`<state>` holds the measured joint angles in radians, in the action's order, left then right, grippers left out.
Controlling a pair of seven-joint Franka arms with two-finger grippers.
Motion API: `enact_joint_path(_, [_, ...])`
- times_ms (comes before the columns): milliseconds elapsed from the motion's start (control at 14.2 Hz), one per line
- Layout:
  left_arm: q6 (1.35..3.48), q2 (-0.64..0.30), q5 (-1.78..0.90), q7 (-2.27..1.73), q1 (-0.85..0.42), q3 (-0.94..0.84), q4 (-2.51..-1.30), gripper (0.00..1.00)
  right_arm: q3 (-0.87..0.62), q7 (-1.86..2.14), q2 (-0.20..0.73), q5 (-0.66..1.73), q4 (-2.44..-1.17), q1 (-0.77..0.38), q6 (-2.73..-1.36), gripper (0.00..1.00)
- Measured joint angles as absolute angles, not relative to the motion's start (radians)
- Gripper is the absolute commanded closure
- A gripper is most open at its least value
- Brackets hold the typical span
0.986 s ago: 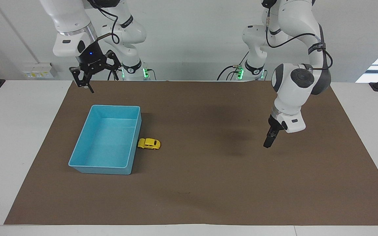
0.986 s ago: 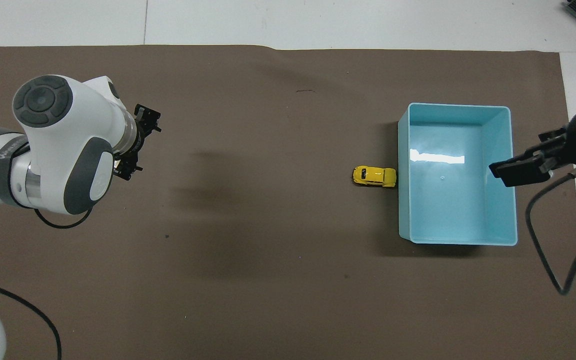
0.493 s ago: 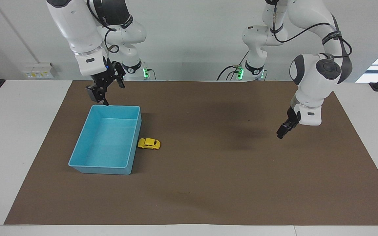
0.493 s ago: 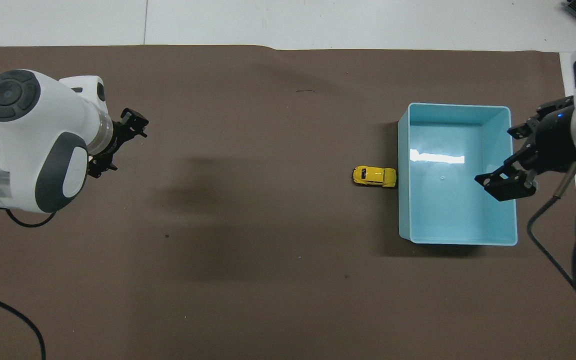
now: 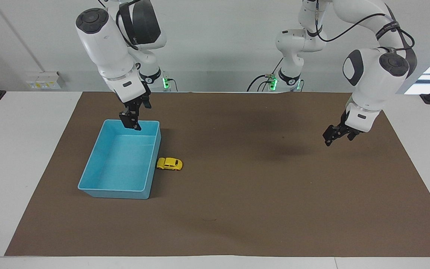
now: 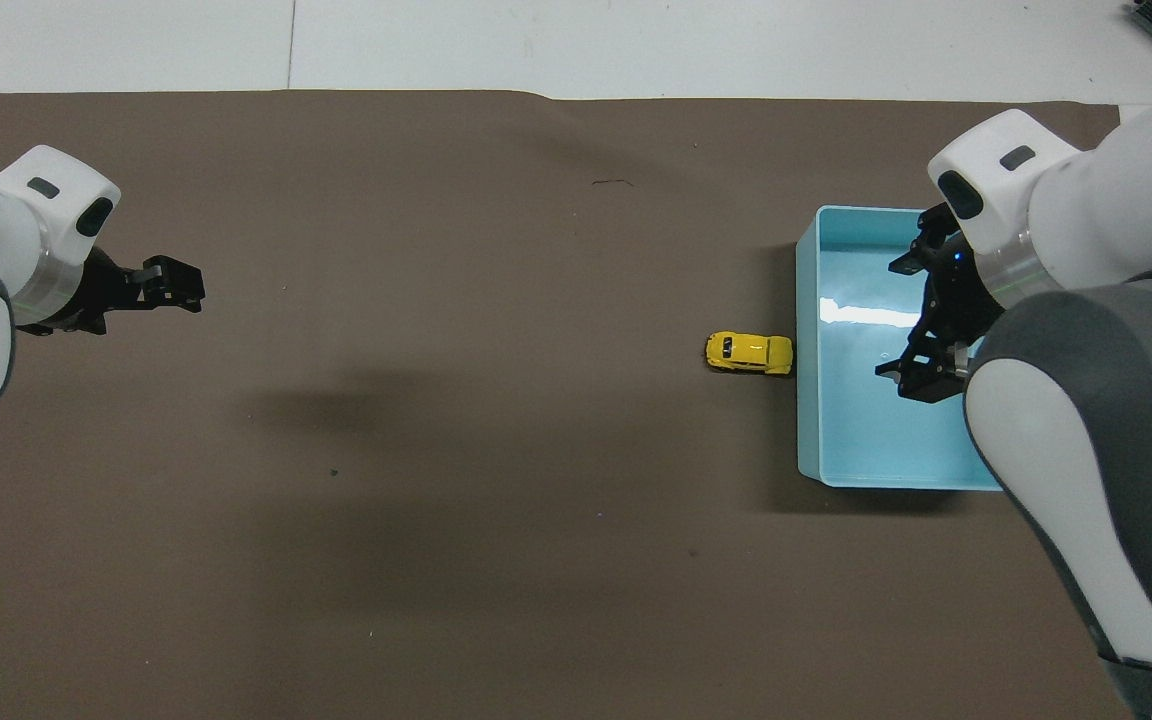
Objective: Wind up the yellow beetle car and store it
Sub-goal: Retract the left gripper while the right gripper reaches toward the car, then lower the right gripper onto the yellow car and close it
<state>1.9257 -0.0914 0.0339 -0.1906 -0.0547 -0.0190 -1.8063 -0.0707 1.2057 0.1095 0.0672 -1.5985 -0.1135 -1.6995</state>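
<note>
The yellow beetle car sits beside the light-blue bin. My right gripper will close on the middle of the yellow beetle car [image 6: 751, 352].
The yellow beetle car [image 5: 169, 164] stands on the brown mat, touching the outer long wall of the light-blue bin [image 5: 114, 193]. It also shows in the overhead view [image 6: 748, 352] beside the bin [image 6: 807, 420]. My right gripper [image 5: 136, 115] hangs open and empty over the middle of the bin, as the overhead view [image 6: 911, 320] also shows. My left gripper [image 5: 337, 137] is open and empty above the mat toward the left arm's end of the table, far from the car. It also shows in the overhead view [image 6: 176, 290].
The brown mat [image 5: 259, 209] covers most of the white table [image 5: 21, 149]. The bin holds nothing. Both arms' white links hang over the two ends of the mat.
My right gripper has swung from outside the bin to over the bin's middle. My left gripper has drawn back toward the left arm's end of the table. The car and bin have not moved.
</note>
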Motion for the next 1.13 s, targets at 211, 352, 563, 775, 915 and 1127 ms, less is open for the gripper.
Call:
enact_joint_path(211, [1.848, -0.068, 0.034, -0.100, -0.054, -0.023, -1.758, 0.00, -0.071, 1.244, 0.149, 0.065, -1.627, -0.128, -1.762, 0.00])
enact_joint_path(352, [1.807, -0.058, 0.034, -0.068, -0.054, -0.027, -1.724, 0.00, -0.071, 1.252, 0.175, 0.065, -1.642, -0.144, -1.803, 0.00])
enact_joint_path(563, [1.747, -0.053, 0.034, -0.042, -0.054, -0.031, -1.673, 0.00, -0.071, 1.252, 0.187, 0.064, -1.698, -0.168, -1.892, 0.00])
enact_joint_path(775, [1.677, -0.048, 0.034, -0.037, -0.054, -0.033, -1.618, 0.00, -0.071, 1.252, 0.191, 0.063, -1.747, -0.168, -1.952, 0.00])
enact_joint_path(915, [1.624, -0.040, 0.034, -0.036, -0.054, -0.033, -1.581, 0.00, -0.071, 1.252, 0.196, 0.062, -1.780, -0.169, -2.001, 0.00])
enact_joint_path(1127, [1.542, -0.020, 0.034, -0.033, -0.054, -0.034, -1.547, 0.00, -0.071, 1.252, 0.207, 0.062, -1.819, -0.185, -2.055, 0.00])
